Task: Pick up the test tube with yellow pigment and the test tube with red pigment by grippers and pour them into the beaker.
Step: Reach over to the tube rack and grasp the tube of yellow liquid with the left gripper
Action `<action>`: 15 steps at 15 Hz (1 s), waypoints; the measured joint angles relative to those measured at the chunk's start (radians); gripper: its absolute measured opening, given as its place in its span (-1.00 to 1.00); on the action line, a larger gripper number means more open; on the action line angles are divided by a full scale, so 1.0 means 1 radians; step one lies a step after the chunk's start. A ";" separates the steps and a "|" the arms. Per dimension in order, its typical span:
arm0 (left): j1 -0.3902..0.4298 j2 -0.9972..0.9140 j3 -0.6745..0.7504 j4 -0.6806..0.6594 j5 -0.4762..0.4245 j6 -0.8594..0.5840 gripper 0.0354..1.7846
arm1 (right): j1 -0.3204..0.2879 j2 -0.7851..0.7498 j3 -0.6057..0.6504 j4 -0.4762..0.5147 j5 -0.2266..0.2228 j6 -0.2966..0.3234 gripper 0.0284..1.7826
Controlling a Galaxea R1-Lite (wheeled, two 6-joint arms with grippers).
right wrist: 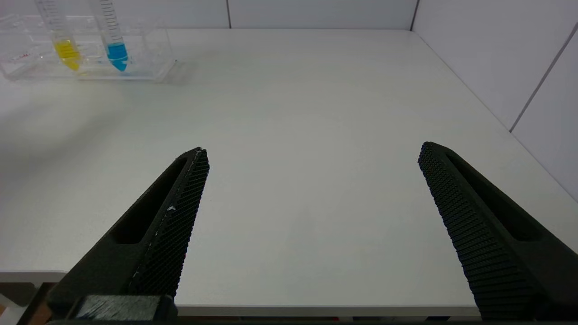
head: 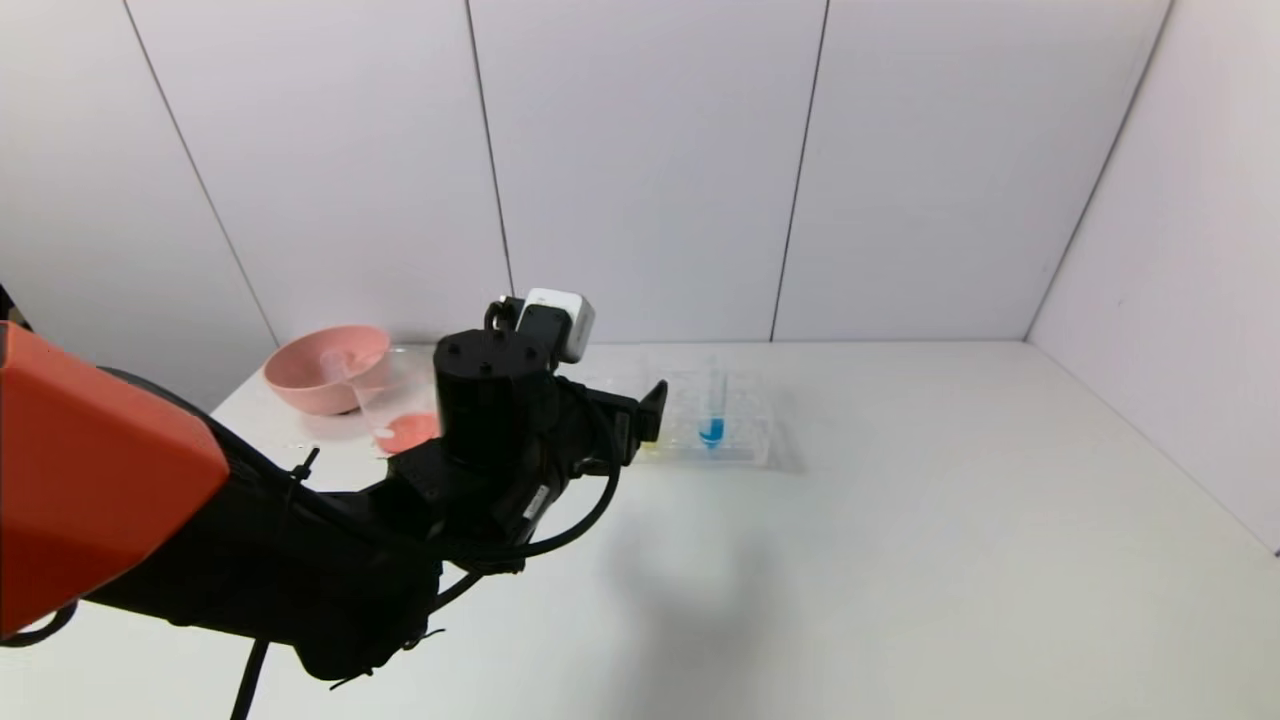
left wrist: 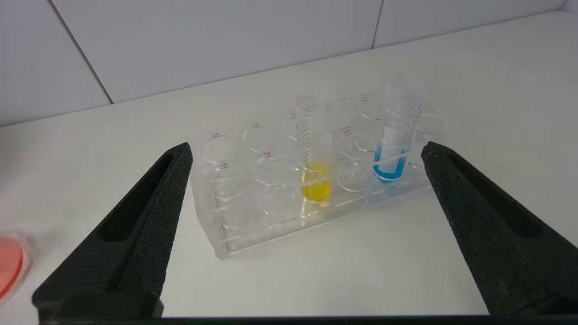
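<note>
My left gripper should close on the clear upper part point(head: 650, 376) point(left wrist: 315, 124) of the test tube with yellow pigment, just below the test tube's rim.
The test tube with yellow pigment point(left wrist: 316, 180) stands upright in a clear tube rack point(left wrist: 235, 225). My left gripper point(left wrist: 306, 148) is open and empty, a short way in front of the rack and facing that tube. In the head view the left gripper point(head: 640, 415) covers the rack's left end. The beaker point(head: 400, 410), holding red liquid, stands left of the gripper; its red bottom point(left wrist: 6, 264) shows at the edge of the left wrist view. No test tube with red pigment shows in the rack. My right gripper point(right wrist: 314, 149) hangs open and empty over the table's near edge.
A tube of blue liquid point(left wrist: 392, 155) stands in the rack to the right of the yellow one. A pink bowl point(head: 328, 368) sits at the table's back left, just behind the beaker. Walls close the back and right sides. The table edge point(right wrist: 289, 311) lies under the right gripper.
</note>
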 joint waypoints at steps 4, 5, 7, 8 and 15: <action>0.002 0.065 -0.040 -0.024 0.022 0.001 0.99 | 0.000 0.000 0.000 0.000 0.000 0.000 0.91; 0.002 0.086 -0.056 -0.042 0.022 0.001 0.99 | 0.000 0.000 0.000 0.000 0.000 0.000 0.91; 0.002 0.134 -0.090 -0.091 0.033 0.002 0.99 | 0.000 0.000 0.000 0.000 0.000 0.000 0.91; 0.002 0.157 -0.105 -0.106 0.040 0.002 0.99 | 0.000 0.000 0.000 0.000 0.000 0.000 0.91; 0.013 0.249 -0.168 -0.111 0.070 0.001 0.99 | 0.000 0.000 0.000 0.000 0.000 0.000 0.91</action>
